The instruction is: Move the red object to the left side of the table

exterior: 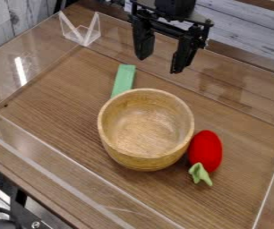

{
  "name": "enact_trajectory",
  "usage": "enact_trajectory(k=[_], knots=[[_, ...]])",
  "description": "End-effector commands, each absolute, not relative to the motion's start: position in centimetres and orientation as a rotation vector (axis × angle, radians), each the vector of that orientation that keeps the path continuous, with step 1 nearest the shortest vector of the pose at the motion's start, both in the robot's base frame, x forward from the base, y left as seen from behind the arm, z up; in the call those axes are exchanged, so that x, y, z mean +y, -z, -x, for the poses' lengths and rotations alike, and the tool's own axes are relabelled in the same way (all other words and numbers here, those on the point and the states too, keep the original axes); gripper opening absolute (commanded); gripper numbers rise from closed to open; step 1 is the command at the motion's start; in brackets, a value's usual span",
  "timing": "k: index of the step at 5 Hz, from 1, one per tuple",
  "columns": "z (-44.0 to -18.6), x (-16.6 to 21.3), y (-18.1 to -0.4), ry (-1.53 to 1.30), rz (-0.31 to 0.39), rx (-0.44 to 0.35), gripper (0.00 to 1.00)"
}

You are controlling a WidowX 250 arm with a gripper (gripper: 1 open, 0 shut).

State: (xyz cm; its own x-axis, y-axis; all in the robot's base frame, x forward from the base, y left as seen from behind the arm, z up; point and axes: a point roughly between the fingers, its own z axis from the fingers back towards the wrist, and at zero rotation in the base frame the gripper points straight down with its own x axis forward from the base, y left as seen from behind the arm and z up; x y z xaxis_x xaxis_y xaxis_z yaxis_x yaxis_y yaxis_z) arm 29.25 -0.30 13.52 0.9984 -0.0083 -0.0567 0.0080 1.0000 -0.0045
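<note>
The red object's rounded body [207, 148], beside the wooden bowl and behind the green leafy stem, is next for my gripper to go to and close on.
The red object [205, 150], a small rounded toy fruit with a green leafy stem at its lower end, lies on the table [55, 103] just right of the wooden bowl, touching or nearly touching its side. My gripper [161, 54] hangs above the far part of the table, behind the bowl and well away from the fruit. Its two black fingers point down and stand apart, open, with nothing between them.
A wooden bowl [146, 130] stands empty in the middle. A flat green strip [124, 80] lies behind it to the left. Clear acrylic walls [55, 183] edge the tabletop, and a small clear stand [80, 29] sits at the far left corner.
</note>
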Motion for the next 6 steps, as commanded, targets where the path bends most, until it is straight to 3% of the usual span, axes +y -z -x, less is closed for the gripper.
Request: enact_trajectory(k=[1,4,6], knots=[[-28.9,-1.0,-12.6,0.023,0.014,0.088,1.0],[-26.6,-8.4,-10.9,0.585,0.011,0.107,1.0],[-25.5,-8.4,-10.0,0.752,0.004,0.087,1.0]])
